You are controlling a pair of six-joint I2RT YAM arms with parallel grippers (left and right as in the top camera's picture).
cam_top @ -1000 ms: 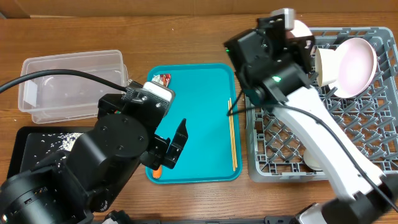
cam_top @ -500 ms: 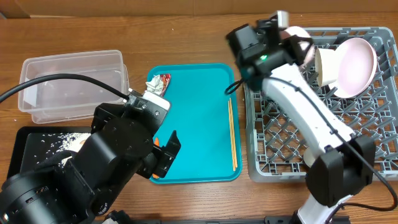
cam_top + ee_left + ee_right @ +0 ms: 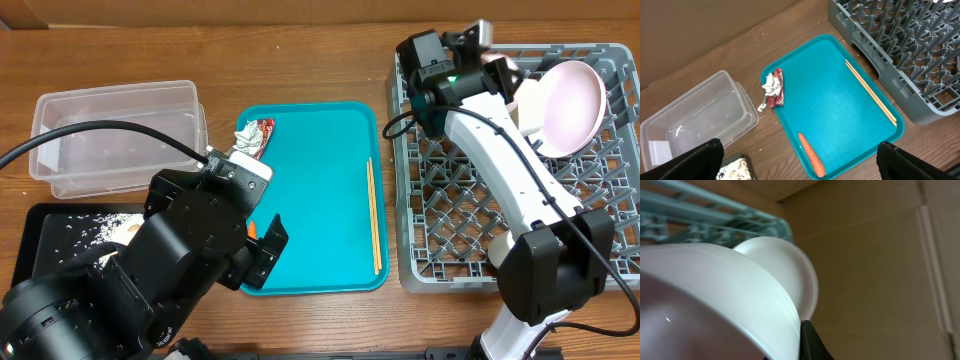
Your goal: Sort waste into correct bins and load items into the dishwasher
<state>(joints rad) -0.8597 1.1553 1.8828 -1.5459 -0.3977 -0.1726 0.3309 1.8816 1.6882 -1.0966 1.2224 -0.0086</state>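
Observation:
Next, my right gripper puts the pale pink bowl down on the grey dish rack's wires point(image 3: 464, 125), between the white dish and the teal tray, and lets go.
My left gripper point(image 3: 802, 165) hangs open over the near-left corner of the teal tray point(image 3: 840, 110), its black fingertips point(image 3: 695, 160) wide apart, with the orange carrot point(image 3: 811, 156) lying below between them. The red-and-white wrapper point(image 3: 775, 89) lies on the tray's far-left edge. The chopsticks point(image 3: 373, 215) lie along its right side. My right gripper point(image 3: 487, 60) is over the back-left corner of the grey dish rack point(image 3: 460, 230). It is shut on the rim of a pale pink bowl point(image 3: 715, 295). A large pale-pink plate point(image 3: 570, 105) leans in the rack's back right.
The clear tub point(image 3: 115, 135) sits at the left. In front of it is the black tray point(image 3: 60, 235) with rice scraps, partly hidden by my left arm. A white dish point(image 3: 785, 270) stands just beside the held bowl. The rack's pegs point(image 3: 900, 55) rise right of the tray.
The right arm has come down over the rack's back-left corner, carrying the bowl. The left gripper has drawn back toward the tray's near-left corner.

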